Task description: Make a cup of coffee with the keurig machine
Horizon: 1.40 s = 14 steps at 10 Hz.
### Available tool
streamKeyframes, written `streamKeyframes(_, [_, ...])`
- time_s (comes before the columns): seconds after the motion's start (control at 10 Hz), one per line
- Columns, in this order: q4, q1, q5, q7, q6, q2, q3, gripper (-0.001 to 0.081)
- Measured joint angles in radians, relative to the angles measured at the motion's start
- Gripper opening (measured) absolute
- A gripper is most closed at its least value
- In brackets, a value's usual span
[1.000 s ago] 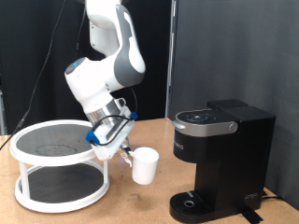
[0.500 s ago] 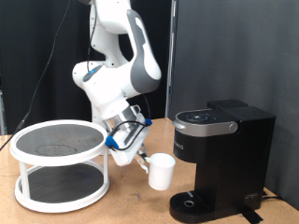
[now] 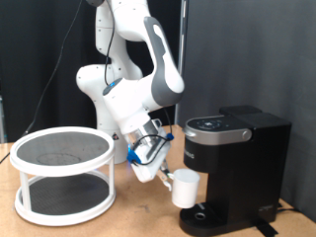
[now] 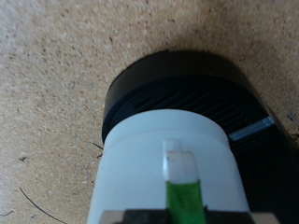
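I need to set the white cup, held just above that base now, on the round drip base of the black keurig machine (image 3: 194,216) (image 4: 179,108), and there I need to open my gripper to let go of it.
My gripper (image 3: 163,178) is shut on the handle of the white cup (image 3: 185,188) and holds it in the air, just above the round drip base (image 3: 202,215) of the black keurig machine (image 3: 237,158). The machine stands at the exterior view's right with its lid down. In the wrist view the cup (image 4: 168,149) fills the lower middle of the frame, with a green finger pad (image 4: 184,191) on its handle. The black drip base (image 4: 177,79) lies partly under and beyond it.
A white two-tier round rack (image 3: 61,173) with dark mesh shelves stands on the wooden table (image 3: 138,222) at the exterior view's left. A black curtain hangs behind. The white arm reaches down between the rack and the machine.
The gripper has carried the cup to the exterior view's right and slightly down, from beside the rack to just over the machine's drip base.
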State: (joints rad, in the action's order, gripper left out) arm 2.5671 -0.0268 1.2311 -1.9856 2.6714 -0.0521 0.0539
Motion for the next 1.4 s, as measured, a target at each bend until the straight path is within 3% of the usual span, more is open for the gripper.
streamKeyframes(0.8, [-0.045, 0.006, 0.132, 0.062, 0.047, -0.086, 0.068, 0.0004])
streamKeyframes(1.4, [-0.059, 0.006, 0.164, 0.072, 0.059, -0.116, 0.083, 0.0004])
